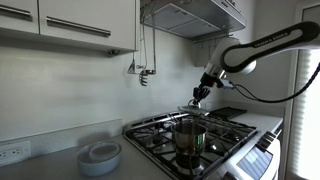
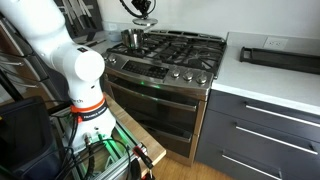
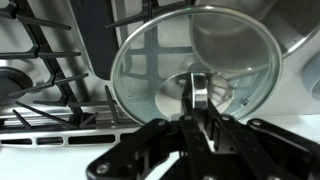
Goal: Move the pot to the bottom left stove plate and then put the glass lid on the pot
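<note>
The glass lid, now held in the air above the stove, will be released by my gripper on the rim of the steel pot (image 1: pixel 188 125) (image 3: pixel 250 22), so that it covers the pot's open top.
The shiny steel pot (image 1: pixel 188 138) stands uncovered on a front burner with a black grate (image 1: pixel 166 150) of the steel cooktop, and shows in both exterior views (image 2: pixel 133 39). My gripper (image 1: pixel 200 96) is shut on the knob of the glass lid (image 1: pixel 193 107) and holds it in the air above the stove, a little behind and above the pot. In the wrist view the fingers (image 3: pixel 197 108) clamp the knob, and the see-through lid (image 3: pixel 150 60) fills the middle. The pot's steel wall (image 3: pixel 295 40) shows at the upper right, and grates lie at the left.
White stacked dishes (image 1: pixel 100 157) sit on the counter beside the stove. A range hood (image 1: pixel 190 15) hangs above, with utensils (image 1: pixel 146 70) on the wall. A black tray (image 2: pixel 280 55) lies on the white counter. The robot's base (image 2: pixel 83 131) stands before the oven.
</note>
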Robot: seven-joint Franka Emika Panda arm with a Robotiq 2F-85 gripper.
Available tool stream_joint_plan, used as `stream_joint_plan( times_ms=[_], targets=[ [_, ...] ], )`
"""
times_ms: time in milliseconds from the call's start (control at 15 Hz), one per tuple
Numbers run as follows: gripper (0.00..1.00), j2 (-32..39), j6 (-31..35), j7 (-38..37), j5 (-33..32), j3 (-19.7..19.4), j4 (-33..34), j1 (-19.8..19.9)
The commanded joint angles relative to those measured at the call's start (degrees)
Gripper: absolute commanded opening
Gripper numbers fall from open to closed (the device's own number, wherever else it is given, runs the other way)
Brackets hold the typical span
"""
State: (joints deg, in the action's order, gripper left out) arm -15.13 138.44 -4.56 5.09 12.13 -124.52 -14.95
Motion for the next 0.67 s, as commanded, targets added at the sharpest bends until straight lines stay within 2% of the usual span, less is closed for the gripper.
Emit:
stream_joint_plan(
  times_ms=[0, 267, 600],
  targets=[
    [0.04, -0.2, 0.3, 3.4, 1.4, 0.5, 0.4, -0.8],
    [0.04, -1.4, 0.7, 8.6, 2.0, 0.9, -0.5, -2.7],
    [0.04, -1.2, 3.2, 15.1, 6.7, 0.9, -2.0, -6.0]
  ],
)
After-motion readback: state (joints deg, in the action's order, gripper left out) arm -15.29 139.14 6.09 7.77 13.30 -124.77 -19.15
